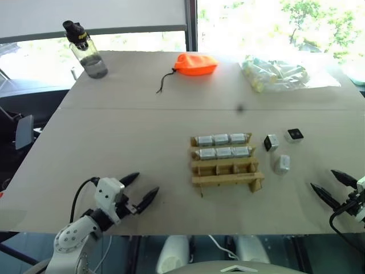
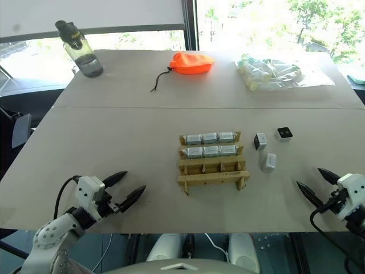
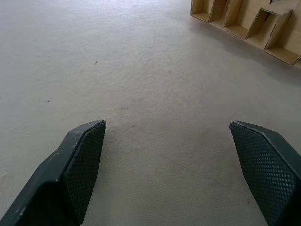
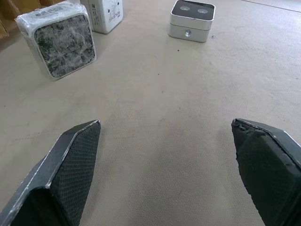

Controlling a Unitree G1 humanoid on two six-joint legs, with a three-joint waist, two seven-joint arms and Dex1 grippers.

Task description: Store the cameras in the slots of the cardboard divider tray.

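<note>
The robot's right gripper should next move to the near end of the wrapped camera (image 1: 282, 169) (image 4: 52, 62), the loose one closest to the table's near edge, and close there.
The cardboard divider tray (image 1: 226, 179) lies at mid-table, its corner also in the left wrist view (image 3: 244, 23). Its two far rows hold several cameras (image 1: 222, 146); the near row is empty. Three loose cameras lie just right of it: one black-faced (image 1: 270, 142), one further right (image 1: 294, 135), one in clear wrap (image 1: 282, 164). The right wrist view shows the wrapped one (image 4: 59, 40), a white one (image 4: 104, 12) and a silver one (image 4: 192, 21). My left gripper (image 1: 148, 182) is open over bare table, left of the tray. My right gripper (image 1: 322, 178) is open, right of the loose cameras.
A water bottle (image 1: 85, 50) stands at the far left corner. An orange pouch (image 1: 195, 64) with a cord lies at the far middle, and a clear bag of pale items (image 1: 274, 73) at the far right. The table's near edge runs just under both grippers.
</note>
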